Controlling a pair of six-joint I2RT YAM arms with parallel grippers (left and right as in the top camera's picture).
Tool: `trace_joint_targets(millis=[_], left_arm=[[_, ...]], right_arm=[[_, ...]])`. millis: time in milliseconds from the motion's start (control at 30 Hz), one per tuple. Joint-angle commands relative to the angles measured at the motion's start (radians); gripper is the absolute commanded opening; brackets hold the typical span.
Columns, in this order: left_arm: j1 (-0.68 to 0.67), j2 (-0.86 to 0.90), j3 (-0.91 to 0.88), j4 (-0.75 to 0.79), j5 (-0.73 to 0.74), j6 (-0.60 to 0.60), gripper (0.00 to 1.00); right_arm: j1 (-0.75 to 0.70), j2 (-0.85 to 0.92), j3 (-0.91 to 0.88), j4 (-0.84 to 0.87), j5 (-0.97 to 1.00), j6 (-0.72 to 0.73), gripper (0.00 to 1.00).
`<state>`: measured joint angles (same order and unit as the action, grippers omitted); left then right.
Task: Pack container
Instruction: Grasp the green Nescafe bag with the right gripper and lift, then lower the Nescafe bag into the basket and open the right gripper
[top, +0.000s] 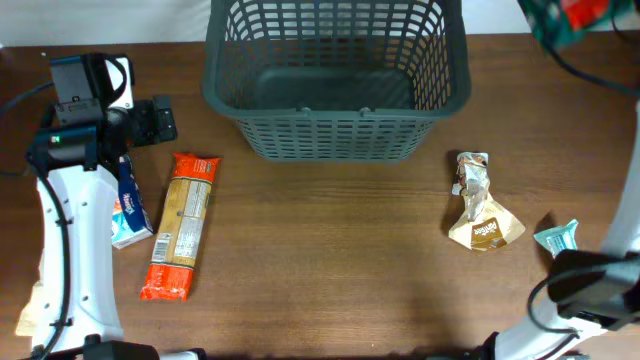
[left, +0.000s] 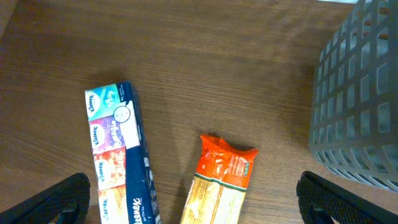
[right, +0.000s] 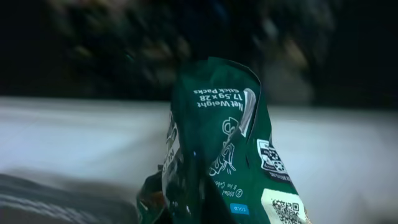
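Observation:
I need to release the green packet with my right gripper inside the grey basket, at the end (top: 390, 68) nearest the gold-brown pouch.
The container, a large dark grey lattice basket (top: 335, 140), stands at the table's far middle and looks empty; its side also shows in the left wrist view (left: 354, 93). My left gripper (top: 160, 120) is open and empty above the table left of the basket, its fingertips (left: 196, 202) spread over a Kleenex tissue pack (left: 118, 155) and an orange pasta packet (left: 221, 180). My right gripper (top: 560, 18) is blurred at the far right, raised beside the basket, shut on a green packet (right: 217, 143) that hides its fingers.
The tissue pack (top: 128, 210) and the pasta packet (top: 182, 225) lie side by side at the left. A crumpled gold-brown pouch (top: 482, 205) and a small teal packet (top: 558, 237) lie at the right. The right arm's base (top: 590, 285) sits at the front right.

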<state>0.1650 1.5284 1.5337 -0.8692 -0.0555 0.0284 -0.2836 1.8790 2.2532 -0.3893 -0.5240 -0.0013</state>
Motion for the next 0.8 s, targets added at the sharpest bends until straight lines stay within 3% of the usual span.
trace_joint_targets(millis=[0, 133, 367, 500, 767], left_arm=[[0.002, 0.009, 0.005, 0.003, 0.008, 0.025, 0.99], [0.002, 0.009, 0.005, 0.003, 0.007, 0.025, 0.99], [0.002, 0.009, 0.005, 0.003, 0.008, 0.03, 0.99], [0.002, 0.009, 0.005, 0.003, 0.008, 0.034, 0.99], [0.002, 0.009, 0.005, 0.004, 0.008, 0.083, 0.99]], right_arm=[[0.138, -0.107, 0.163, 0.033, -0.075, 0.018, 0.03], [0.3, -0.103, 0.172, -0.024, -0.067, 0.014, 0.04], [0.502, -0.035, 0.128, -0.283, -0.058, -0.054, 0.03], [0.544, 0.01, 0.085, -0.369, -0.013, -0.054, 0.04], [0.552, 0.056, 0.054, -0.371, -0.014, -0.053, 0.04]])
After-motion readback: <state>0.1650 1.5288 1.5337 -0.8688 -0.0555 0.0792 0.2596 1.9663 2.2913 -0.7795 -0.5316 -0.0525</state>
